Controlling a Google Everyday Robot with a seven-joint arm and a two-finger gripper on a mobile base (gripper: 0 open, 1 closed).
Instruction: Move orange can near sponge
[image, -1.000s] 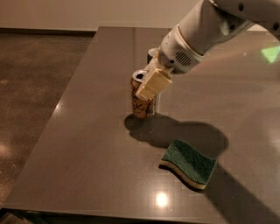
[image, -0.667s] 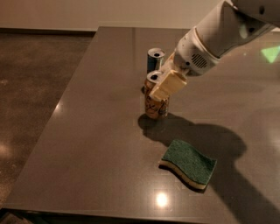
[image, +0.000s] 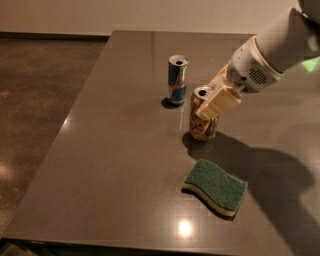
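The orange can will go down from my gripper onto the grey table (image: 222, 152), where I should set it close behind the far edge of the sponge.
The orange can (image: 201, 126) stands upright on the grey table (image: 110, 150), a little right of centre. My gripper (image: 216, 100) is shut on the orange can, its tan fingers (image: 218, 103) clamped around the can's upper part from the right. The sponge (image: 216, 186) lies flat, green face up, in front of the can and a short gap to its right. The white arm (image: 272, 52) reaches in from the upper right.
A slim blue and silver can (image: 177, 80) stands upright behind and to the left of the orange can. The table's left edge (image: 60, 130) and front edge (image: 125, 239) drop to a brown floor (image: 35, 85).
My gripper has carried the orange can to the right and toward the sponge. The blue and silver can, hidden behind it before, now shows.
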